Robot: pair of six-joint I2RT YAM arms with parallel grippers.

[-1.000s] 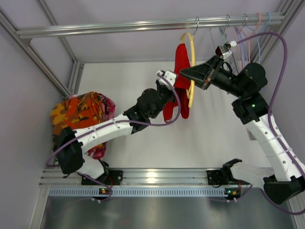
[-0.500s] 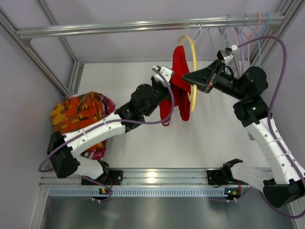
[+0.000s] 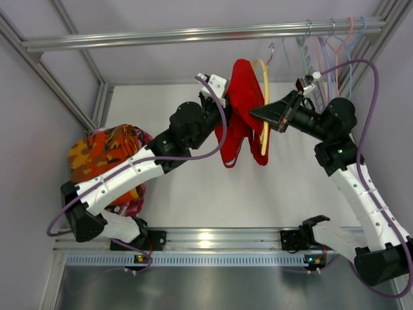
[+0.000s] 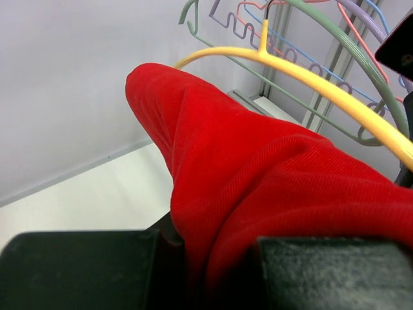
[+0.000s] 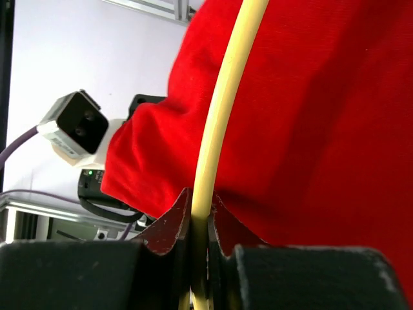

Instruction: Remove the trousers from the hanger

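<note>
My left gripper is holding the red trousers well away from the yellow hanger's bar. It should open and grab cloth nearer the bar (image 3: 251,92) before it pulls them off.
The red trousers (image 3: 244,113) hang over the yellow hanger (image 3: 264,110), whose metal hook hangs just below the top rail. My left gripper (image 3: 222,103) is shut on a fold of the trousers (image 4: 271,187) at their left side; the hanger's yellow arm (image 4: 322,87) runs above the cloth. My right gripper (image 3: 261,111) is shut on the hanger's yellow bar (image 5: 219,123), with the red cloth (image 5: 322,116) draped behind it.
Several pale hangers (image 3: 329,48) hang on the rail (image 3: 193,33) at the right. An orange camouflage cloth (image 3: 103,152) over a pink one lies at the left. The frame posts stand at both sides.
My left gripper has moved up and left with the trousers, spreading the cloth along the hanger. The hanger has tilted and its hook has shifted right. My right gripper stays clamped on the bar.
</note>
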